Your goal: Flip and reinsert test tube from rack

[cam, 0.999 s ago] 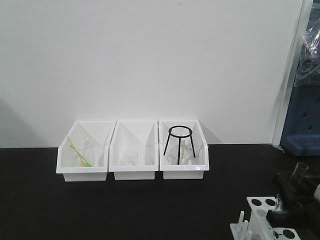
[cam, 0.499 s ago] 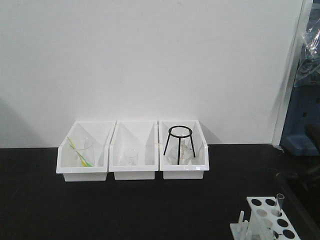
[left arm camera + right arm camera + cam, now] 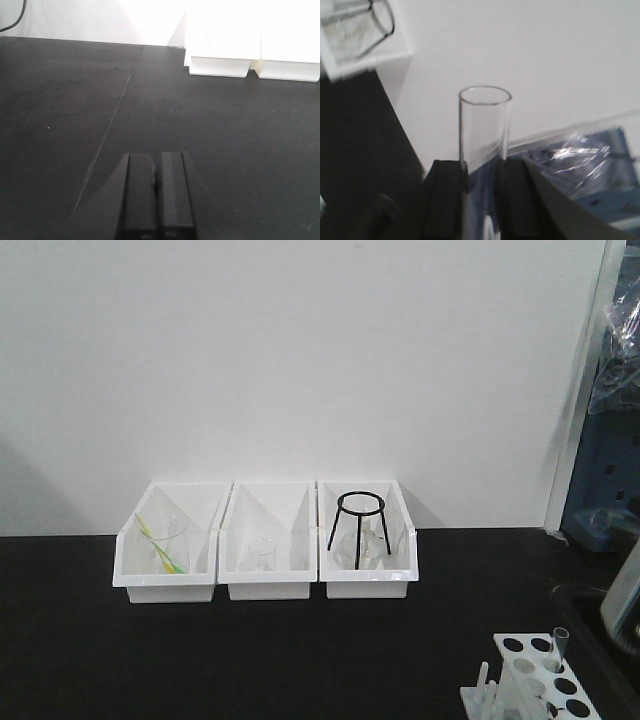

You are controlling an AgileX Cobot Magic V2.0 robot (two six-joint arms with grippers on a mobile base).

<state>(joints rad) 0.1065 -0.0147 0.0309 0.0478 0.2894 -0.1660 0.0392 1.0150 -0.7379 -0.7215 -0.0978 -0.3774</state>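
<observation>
Next, my right gripper lets go of the test tube in a near hole of the white rack (image 3: 555, 707), in front of the other tube.
In the right wrist view a clear glass test tube (image 3: 485, 120) stands between the two black fingers of my right gripper (image 3: 482, 165), open rim up; the gripper is shut on it. It is raised against the white wall. The white rack (image 3: 535, 680) sits at the front view's bottom right corner, partly cut off. Another thin clear tube (image 3: 558, 648) stands upright in one of its back holes. A blurred grey shape (image 3: 625, 605) shows at the right edge; I cannot tell what it is. My left gripper (image 3: 156, 157) is shut and empty, low over the black table.
Three white bins (image 3: 268, 588) line the wall. The left one holds a beaker with green and yellow sticks (image 3: 160, 545). The right one holds a black tripod ring stand (image 3: 360, 525). A blue object (image 3: 610, 490) under plastic stands at the far right.
One second ago the right gripper was at the rack with a tube. It has since moved to the right edge of the front view, still partly in sight, and a tube now stands in the rack.
</observation>
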